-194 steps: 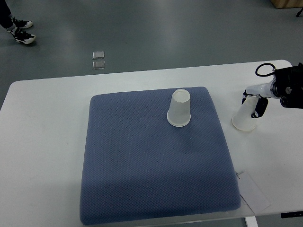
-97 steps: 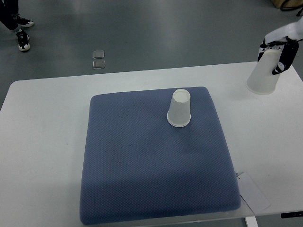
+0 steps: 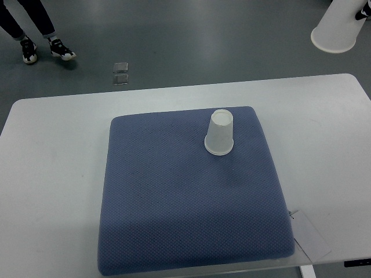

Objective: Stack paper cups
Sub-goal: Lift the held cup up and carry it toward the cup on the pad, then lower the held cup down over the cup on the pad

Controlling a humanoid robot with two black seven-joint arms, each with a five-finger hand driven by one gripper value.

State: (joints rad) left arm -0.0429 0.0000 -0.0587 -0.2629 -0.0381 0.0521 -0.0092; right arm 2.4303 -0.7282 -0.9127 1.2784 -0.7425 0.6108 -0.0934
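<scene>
The robot's right gripper needs to release its white paper cup over the top of the upside-down cup (image 3: pixel 222 119) on the blue mat.
A white paper cup (image 3: pixel 219 134) stands upside down on the blue mat (image 3: pixel 174 214), near the mat's far right part. A second white paper cup (image 3: pixel 336 29) hangs mouth down in the top right corner, high above the floor beyond the table. My right hand (image 3: pixel 362 14) shows only as a sliver at the frame's top right edge, gripping this cup's upper part. Most of the hand and its arm are out of the picture. The left arm is not visible.
The mat lies on a white table (image 3: pixel 52 174). A white paper tag (image 3: pixel 310 234) lies by the mat's near right corner. A person's legs and shoes (image 3: pixel 40 49) are on the floor at top left. Two small clear squares (image 3: pixel 120 73) lie on the floor.
My right hand has lifted the second cup off the table at the right and carried it up and away to the top right corner. The person's feet have shifted right.
</scene>
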